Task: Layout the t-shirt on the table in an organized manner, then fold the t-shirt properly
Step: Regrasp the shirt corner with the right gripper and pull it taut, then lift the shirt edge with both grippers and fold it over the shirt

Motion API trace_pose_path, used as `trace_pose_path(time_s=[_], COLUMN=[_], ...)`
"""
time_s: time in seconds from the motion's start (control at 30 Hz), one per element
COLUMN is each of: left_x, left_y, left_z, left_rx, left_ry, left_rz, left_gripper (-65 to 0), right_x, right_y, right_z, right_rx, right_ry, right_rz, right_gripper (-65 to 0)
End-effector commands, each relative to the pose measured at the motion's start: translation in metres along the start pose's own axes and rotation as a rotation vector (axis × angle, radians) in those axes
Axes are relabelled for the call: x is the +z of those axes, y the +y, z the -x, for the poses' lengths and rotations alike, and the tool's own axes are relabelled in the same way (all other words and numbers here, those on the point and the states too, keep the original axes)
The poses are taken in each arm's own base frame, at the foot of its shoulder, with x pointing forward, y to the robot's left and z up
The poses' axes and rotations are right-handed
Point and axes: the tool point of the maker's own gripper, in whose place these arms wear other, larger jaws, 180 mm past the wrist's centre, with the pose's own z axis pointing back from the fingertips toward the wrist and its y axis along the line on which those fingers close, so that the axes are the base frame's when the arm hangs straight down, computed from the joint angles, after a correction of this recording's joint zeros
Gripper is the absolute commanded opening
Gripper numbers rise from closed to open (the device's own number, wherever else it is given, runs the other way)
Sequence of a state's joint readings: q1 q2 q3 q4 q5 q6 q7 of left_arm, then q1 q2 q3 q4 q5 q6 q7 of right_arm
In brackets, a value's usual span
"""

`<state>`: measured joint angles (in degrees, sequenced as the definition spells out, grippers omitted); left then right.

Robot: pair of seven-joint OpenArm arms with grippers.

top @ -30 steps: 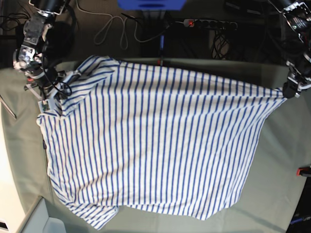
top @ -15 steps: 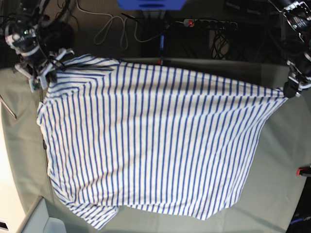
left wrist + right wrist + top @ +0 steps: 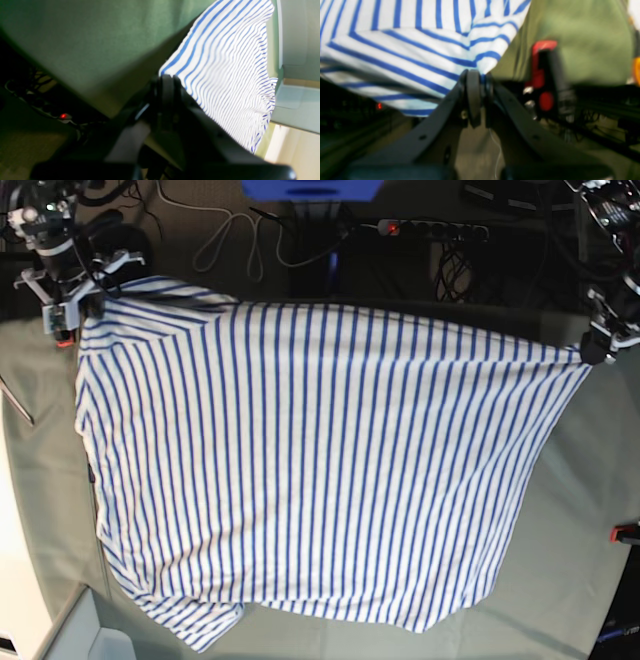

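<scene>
Next, I let my left gripper release its t-shirt corner roughly halfway down the t-shirt's side edge (image 3: 523,505), after carrying it toward the far end of the t-shirt.
The white t-shirt (image 3: 310,470) with thin blue stripes is spread over the pale green table (image 3: 590,510), its far edge pulled taut between both arms. At the base view's upper right, my left gripper (image 3: 590,352) is shut on one corner of the t-shirt (image 3: 225,65), pinched between the closed black fingers (image 3: 166,85). Far left at the back, my right gripper (image 3: 68,308) is shut on the other corner; the right wrist view shows the t-shirt (image 3: 420,50) clamped at the gripper (image 3: 478,80). A sleeve lies bunched at the bottom left (image 3: 195,625).
A red clamp (image 3: 541,75) sits on the table edge just beside my right gripper. Another red clamp (image 3: 625,532) is at the right edge. Cables and a power strip (image 3: 430,228) lie on the floor behind the table. A pale box (image 3: 90,635) stands at the bottom left.
My right gripper has carried its corner of the t-shirt up and back to the far left, stretching the far edge straight. The left gripper has shifted slightly.
</scene>
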<state>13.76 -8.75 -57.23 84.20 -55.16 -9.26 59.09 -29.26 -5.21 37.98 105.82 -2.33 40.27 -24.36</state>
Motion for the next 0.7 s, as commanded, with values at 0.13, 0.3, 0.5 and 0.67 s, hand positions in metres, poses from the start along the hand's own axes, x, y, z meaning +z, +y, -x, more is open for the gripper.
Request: trace_pose_path(time_s=[0.13,0.3,0.5,0.67], left_x=[0.005,0.001,-0.015,-0.032], left_y=[-0.004,-0.007,-0.028,-0.056], left_z=[-0.014,-0.007,-0.007,-0.014], left_rx=[-0.025,-0.009,-0.035,-0.091], left_ry=[-0.033,-0.027,-0.023,-0.023], left_rz=[0.012,0.023,0.053,0.079], left_gripper=[-64.9,-64.9,-64.9,-64.9], right_x=[0.018,0.014,-0.01,-0.037], right_y=[-0.005,-0.002,-0.01,-0.025], right_z=[-0.014,-0.014,-0.038,-0.055], right_rx=[0.015,0.01,-0.021,-0.035], right_ry=[-0.056,-0.059,-0.116,-0.145], right_rz=[0.009,0.0,0.004,0.0], right_gripper=[-65.0,-65.0,-65.0,-65.0])
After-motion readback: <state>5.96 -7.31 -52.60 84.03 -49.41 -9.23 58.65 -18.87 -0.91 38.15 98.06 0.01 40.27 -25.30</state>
